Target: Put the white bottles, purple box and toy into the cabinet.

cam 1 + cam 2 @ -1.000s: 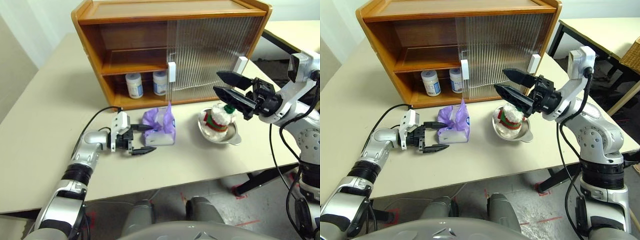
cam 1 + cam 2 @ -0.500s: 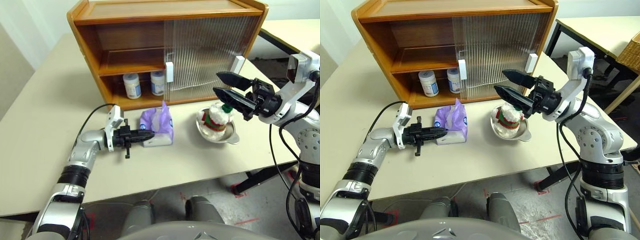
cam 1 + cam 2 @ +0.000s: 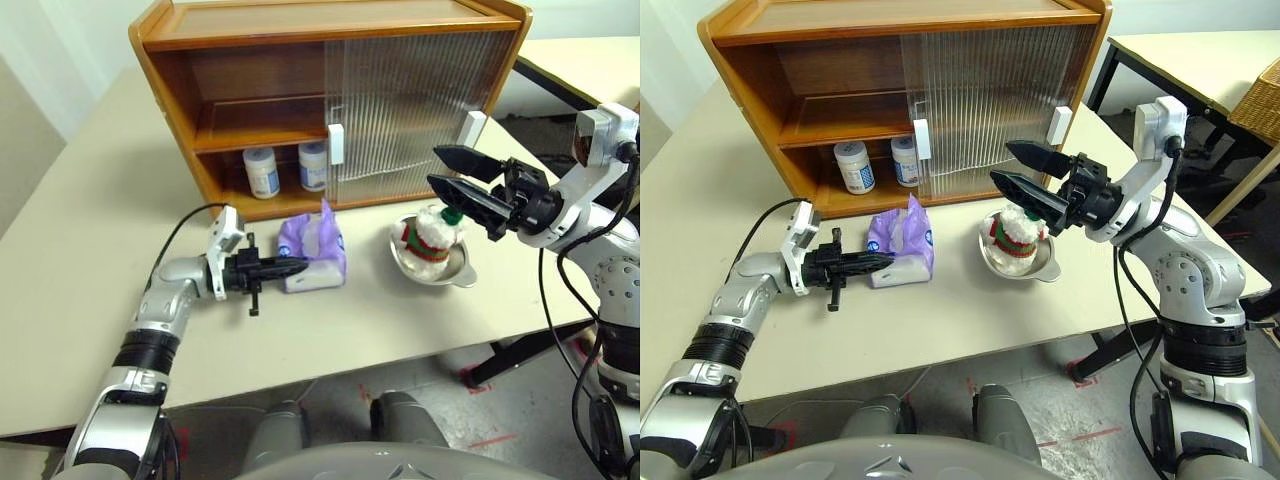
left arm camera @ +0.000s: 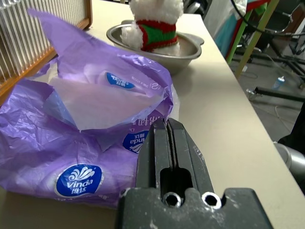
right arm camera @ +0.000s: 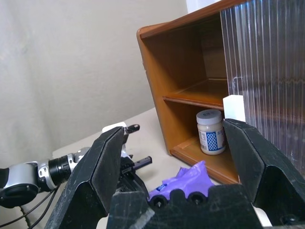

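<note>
The shut fingers of my left gripper meet only the edge of the purple box, so next I open them and pinch deeper into the wrapper [image 4: 143,126] before I lift it to the upper shelf.
The purple pack [image 3: 318,250] lies on the table in front of the cabinet [image 3: 300,30], with white tissue puffing from its top. My left gripper [image 3: 298,267] is shut and level, its tips against the pack's left lower edge [image 4: 86,143]; no wrapper is visible between the fingers. Two white bottles [image 3: 263,171] [image 3: 313,165] stand on the open lower shelf. The toy [image 3: 432,235] sits in a metal dish [image 3: 458,273] to the right. My right gripper [image 3: 437,166] hovers open above and just right of the toy.
A ribbed sliding door [image 3: 420,100] with white handles [image 3: 335,142] covers the cabinet's right half; the left half is open. A black cable [image 3: 190,215] loops on the table by my left arm. Another table [image 3: 590,60] stands at the back right.
My left gripper went from open around the pack's near corner to shut, rolled at the wrist and rose slightly. The right arm stayed still.
</note>
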Tool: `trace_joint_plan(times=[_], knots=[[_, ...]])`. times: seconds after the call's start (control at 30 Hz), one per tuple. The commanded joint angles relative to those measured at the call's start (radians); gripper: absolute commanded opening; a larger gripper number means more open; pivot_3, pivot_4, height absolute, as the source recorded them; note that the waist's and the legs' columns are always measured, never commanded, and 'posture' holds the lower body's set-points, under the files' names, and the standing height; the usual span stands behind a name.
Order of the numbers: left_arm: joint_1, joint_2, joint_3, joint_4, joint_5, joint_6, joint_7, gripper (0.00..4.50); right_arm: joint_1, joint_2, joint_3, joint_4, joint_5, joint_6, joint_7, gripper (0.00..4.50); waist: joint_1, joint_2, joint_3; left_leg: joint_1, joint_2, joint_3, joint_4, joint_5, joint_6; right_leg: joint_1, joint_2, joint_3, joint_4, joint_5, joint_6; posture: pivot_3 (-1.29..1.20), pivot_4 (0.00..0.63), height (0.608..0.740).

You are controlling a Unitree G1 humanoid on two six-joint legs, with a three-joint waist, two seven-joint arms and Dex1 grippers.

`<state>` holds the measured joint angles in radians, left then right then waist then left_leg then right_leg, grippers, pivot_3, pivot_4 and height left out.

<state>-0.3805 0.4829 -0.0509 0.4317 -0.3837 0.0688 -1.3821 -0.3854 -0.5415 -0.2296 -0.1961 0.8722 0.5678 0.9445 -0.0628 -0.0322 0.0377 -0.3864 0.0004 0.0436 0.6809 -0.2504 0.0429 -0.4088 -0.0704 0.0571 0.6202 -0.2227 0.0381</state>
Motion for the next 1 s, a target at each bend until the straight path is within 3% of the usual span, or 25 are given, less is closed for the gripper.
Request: trace_joint_plan(times=[0.03, 0.17, 0.27, 0.57, 0.9, 1.0], knots=[[0.008, 0.003, 0.003, -0.030, -0.002, 0.008, 0.002, 0.05, -0.018, 0.000, 0.005, 0.008, -0.011, -0.019, 0.010, 4.50, 0.000, 0.000, 0.000, 0.000, 0.000, 0.000, 0.000, 0.000, 0.000, 0.000, 0.000, 0.000, 0.000, 0.000, 0.000, -0.06, 0.000, 0.740], [0.022, 0.001, -0.010, -0.019, 0.039, -0.042, 0.027, 0.05, -0.020, 0.001, 0.006, 0.010, -0.012, -0.019, 0.013, 4.50, 0.000, 0.000, 0.000, 0.000, 0.000, 0.000, 0.000, 0.000, 0.000, 0.000, 0.000, 0.000, 0.000, 0.000, 0.000, -0.06, 0.000, 0.740], [0.029, -0.007, -0.018, 0.004, 0.065, -0.077, 0.045, 0.98, -0.019, 0.001, 0.004, 0.006, -0.012, -0.016, 0.012, 4.50, 0.001, 0.000, 0.000, 0.000, 0.000, 0.000, 0.000, 0.000, 0.000, 0.000, 0.000, 0.000, 0.000, 0.000, 0.000, -0.06, 0.000, 0.740], [0.019, -0.024, -0.025, 0.069, 0.090, -0.127, 0.042, 4.48, -0.017, -0.009, -0.003, 0.003, -0.011, -0.012, 0.014, 4.50, 0.001, 0.000, 0.000, 0.000, 0.000, 0.000, 0.000, 0.000, 0.000, 0.000, 0.000, 0.000, 0.000, 0.000, 0.000, -0.08, 0.000, 0.740], [0.009, -0.024, -0.024, 0.100, 0.089, -0.133, 0.022, 4.48, -0.015, -0.013, -0.005, -0.001, -0.012, -0.014, 0.013, 4.50, 0.000, 0.000, 0.000, 0.000, 0.000, 0.000, 0.000, 0.000, 0.000, 0.000, 0.000, 0.000, 0.000, 0.000, 0.000, -0.08, 0.000, 0.740], [0.010, -0.024, -0.023, 0.101, 0.087, -0.129, 0.017, 3.90, -0.016, -0.011, -0.005, -0.001, -0.013, -0.015, 0.012, 4.50, 0.000, 0.000, 0.000, 0.000, 0.000, 0.000, 0.000, 0.000, 0.000, 0.000, 0.000, 0.000, 0.000, 0.000, 0.000, -0.08, 0.000, 0.740]])
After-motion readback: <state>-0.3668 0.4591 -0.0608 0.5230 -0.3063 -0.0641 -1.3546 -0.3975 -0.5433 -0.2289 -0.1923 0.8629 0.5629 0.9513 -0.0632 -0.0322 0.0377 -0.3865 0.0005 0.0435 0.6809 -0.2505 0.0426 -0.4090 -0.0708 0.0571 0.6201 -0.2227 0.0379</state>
